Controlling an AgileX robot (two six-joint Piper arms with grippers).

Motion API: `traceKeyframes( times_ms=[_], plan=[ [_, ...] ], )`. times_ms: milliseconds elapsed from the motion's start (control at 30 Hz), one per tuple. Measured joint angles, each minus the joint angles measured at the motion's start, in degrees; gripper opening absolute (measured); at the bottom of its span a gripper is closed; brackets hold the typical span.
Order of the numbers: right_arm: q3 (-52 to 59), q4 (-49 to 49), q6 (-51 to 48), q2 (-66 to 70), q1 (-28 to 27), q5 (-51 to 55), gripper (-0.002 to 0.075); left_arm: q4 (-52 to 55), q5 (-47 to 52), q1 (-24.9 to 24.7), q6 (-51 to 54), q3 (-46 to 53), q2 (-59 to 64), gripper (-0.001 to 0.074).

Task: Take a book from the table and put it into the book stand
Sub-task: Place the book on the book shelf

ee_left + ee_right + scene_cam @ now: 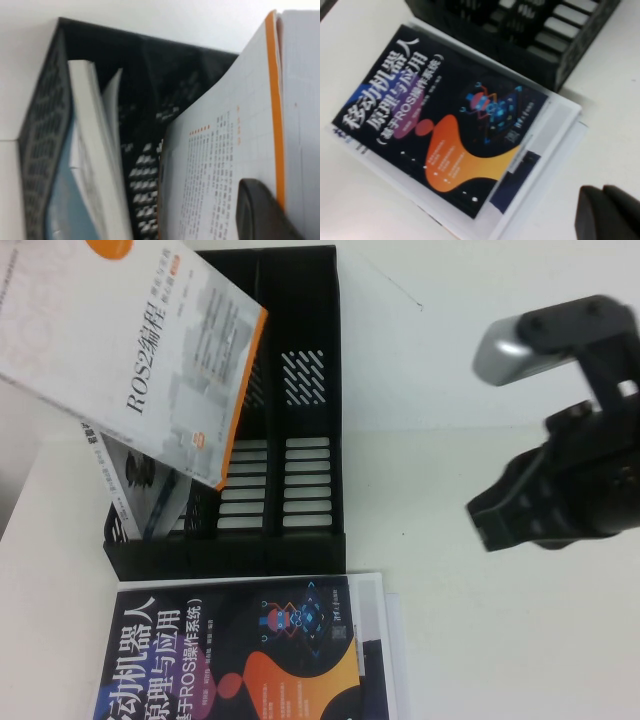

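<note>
Next, my left gripper sets the white ROS2 book free, standing upright in the black book stand's middle slot (230, 528), beside the grey-white book.
The white ROS2 book (140, 345) with the orange edge stripe hangs tilted over the left part of the black book stand (300, 440), its lower corner at the stand's left-middle slots. My left gripper (265, 212) is shut on this book (225, 150); one dark finger presses its printed cover beside the orange stripe. The gripper itself is hidden in the high view. The grey-white book (140, 490) stands in the stand's left slot. My right gripper (610, 212) is shut and empty, held above the white table (480, 640) to the right of the stand.
A black-covered book (230, 655) with orange-blue graphics lies on a stack of white books in front of the stand; it also shows in the right wrist view (440, 120). The right arm (560, 470) hovers at the right side.
</note>
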Motion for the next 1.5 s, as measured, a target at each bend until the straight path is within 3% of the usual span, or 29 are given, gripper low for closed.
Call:
traceKeyframes(
  times_ms=[333, 1200, 1500],
  plan=[
    [0.26, -5.29, 5.74, -1.27, 0.00, 2.96, 0.0002, 17.63, 1.30, -7.68, -10.30, -5.27, 5.55, 0.0105],
    [3.95, -5.52, 6.62, -1.27, 0.00, 0.91, 0.0002, 20.31, 4.78, -8.03, -17.71, -9.94, 5.79, 0.0105],
    [3.95, -5.52, 6.62, -1.27, 0.00, 0.60, 0.0002, 27.60, -2.05, -15.24, -20.25, -10.08, 7.92, 0.0105]
  ],
)
